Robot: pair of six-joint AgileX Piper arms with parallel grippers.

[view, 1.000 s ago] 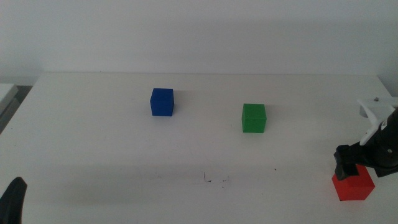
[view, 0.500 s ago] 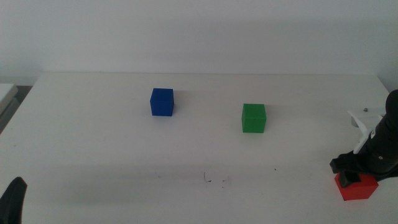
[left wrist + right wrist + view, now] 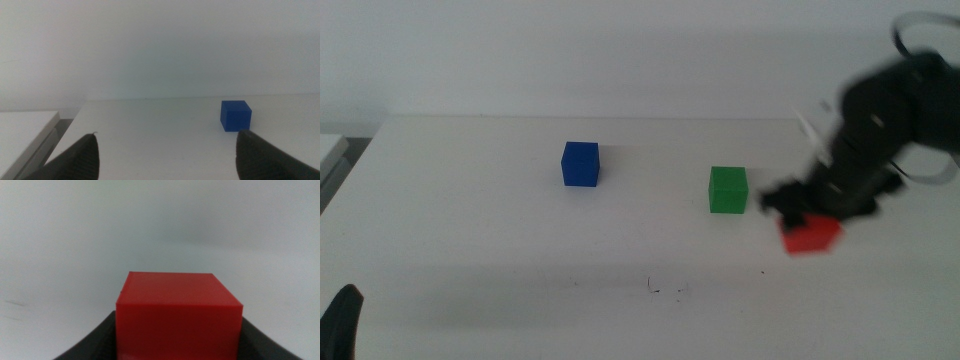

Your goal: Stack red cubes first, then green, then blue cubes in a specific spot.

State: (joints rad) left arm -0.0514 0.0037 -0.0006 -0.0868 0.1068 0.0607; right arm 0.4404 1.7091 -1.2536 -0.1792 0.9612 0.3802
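The robot's right gripper should release the red cube on the tiny dark scuff marks [image 3: 671,266] at the front centre of the table.
My right gripper [image 3: 800,215] is shut on the red cube [image 3: 811,235] and holds it just off the table, a little right of the green cube [image 3: 728,189]. In the right wrist view the red cube [image 3: 178,315] fills the space between the jaws. The blue cube [image 3: 580,163] sits at the back left, also seen in the left wrist view as the blue cube [image 3: 235,115]. The white spot with tiny dark scuff marks [image 3: 665,290] lies front centre, bare. My left gripper [image 3: 167,155] waits open at the table's front left corner.
A white ledge [image 3: 22,130] lies beside the table's left edge. The right arm [image 3: 885,120] reaches in from the right, blurred by motion.
The right gripper closed on the red cube at the front right, lifted it and carried it left and back toward the green cube. Blue and green cubes stayed put.
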